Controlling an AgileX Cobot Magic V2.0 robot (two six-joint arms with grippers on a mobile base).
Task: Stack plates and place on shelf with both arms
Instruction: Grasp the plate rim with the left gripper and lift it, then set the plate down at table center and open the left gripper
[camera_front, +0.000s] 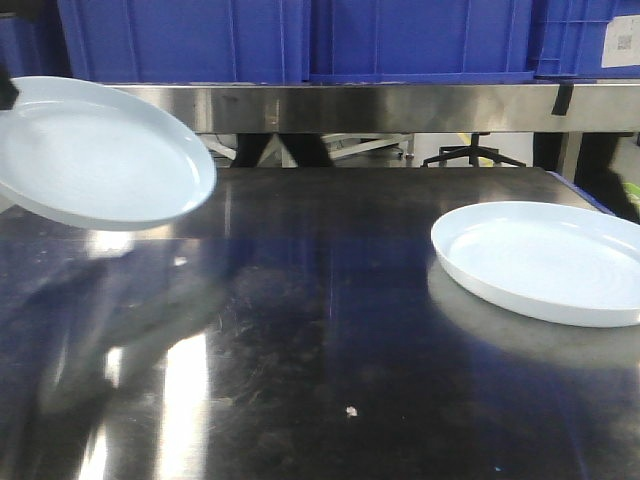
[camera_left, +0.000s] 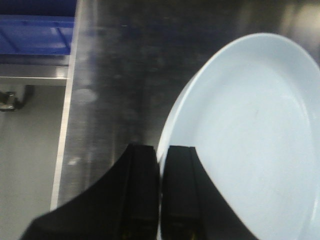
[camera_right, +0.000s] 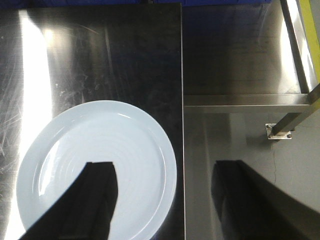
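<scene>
The pale blue-white plate, now hanging tilted above the table, will be released by my left gripper on the dark steel table (camera_front: 299, 262) close beside the second plate.
One pale blue-white plate (camera_front: 95, 155) hangs tilted in the air at the far left of the front view, above the dark steel table (camera_front: 320, 340). My left gripper (camera_left: 161, 150) is shut on this plate's rim (camera_left: 172, 120), one finger under it and one on top. The second plate (camera_front: 550, 260) lies flat on the table at the right. In the right wrist view this plate (camera_right: 135, 150) lies below my right gripper (camera_right: 162, 167), which is open and empty above it, one finger over the plate and one past the table's right edge.
Blue plastic crates (camera_front: 300, 40) stand on a steel shelf rail (camera_front: 400, 105) behind the table. The table's right edge (camera_right: 182, 125) drops to a lower steel shelf and frame (camera_right: 295, 115). An office chair base (camera_front: 470, 155) shows behind.
</scene>
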